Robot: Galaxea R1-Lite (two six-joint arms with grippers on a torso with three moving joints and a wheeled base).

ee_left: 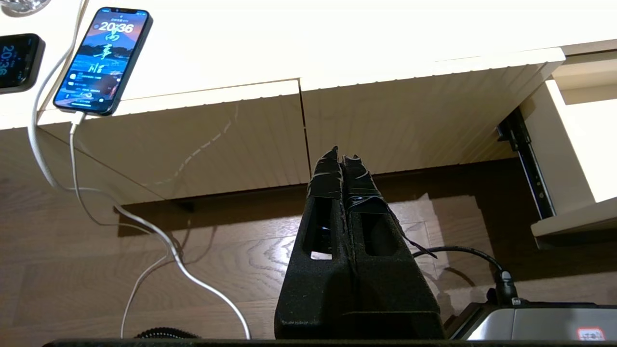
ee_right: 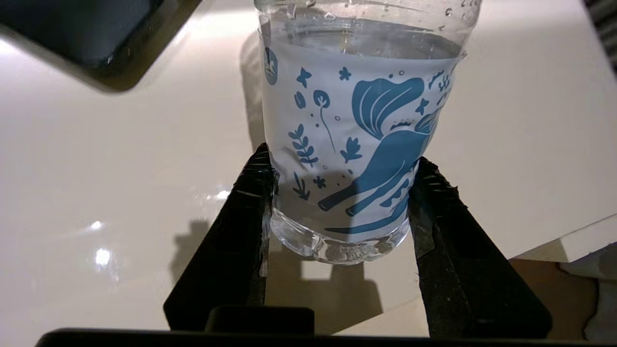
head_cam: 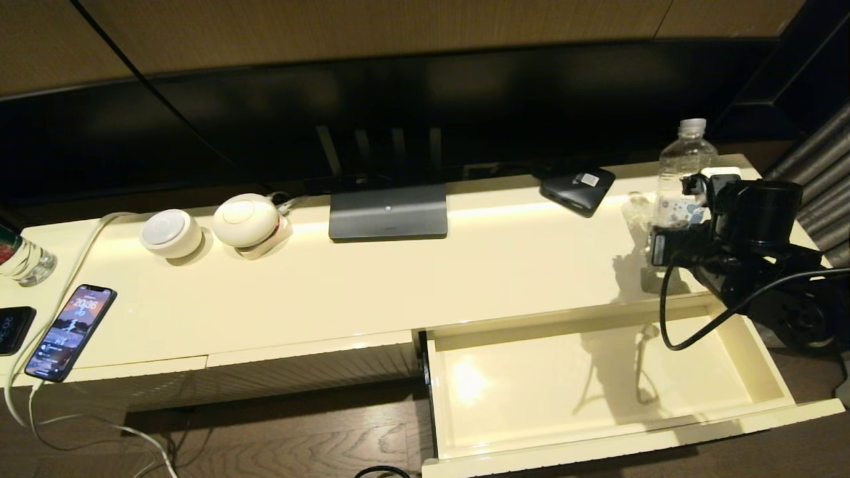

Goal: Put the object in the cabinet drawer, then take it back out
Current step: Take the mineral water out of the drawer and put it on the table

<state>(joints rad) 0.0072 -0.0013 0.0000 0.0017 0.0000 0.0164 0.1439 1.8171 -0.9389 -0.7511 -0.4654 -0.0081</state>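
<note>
Next, I release the clear water bottle, now upright over the cabinet top's end, with my right gripper on the cream cabinet top beside the black device [head_cam: 661, 220].
The clear water bottle [head_cam: 684, 172] with its pale cap and white-and-blue label [ee_right: 356, 144] stands upright over the right end of the cream cabinet top [head_cam: 398, 285]. My right gripper [ee_right: 343, 161] is shut on its lower body, one finger [ee_right: 255, 193] on each side. I cannot tell whether its base touches the top. In the head view that gripper [head_cam: 671, 229] is just behind the cabinet drawer [head_cam: 624, 445], which is pulled out with nothing in it. My left gripper [ee_left: 340, 156] hangs shut and parked low over the wooden floor, in front of the closed ribbed panels [ee_left: 202, 140].
Near the bottle lies a black device [head_cam: 578, 189]. A grey router [head_cam: 388, 212] and two white round devices [head_cam: 171, 232] sit farther left. A lit phone [head_cam: 70, 332] with a white cable and a glass bottle [head_cam: 20, 255] are at the left end.
</note>
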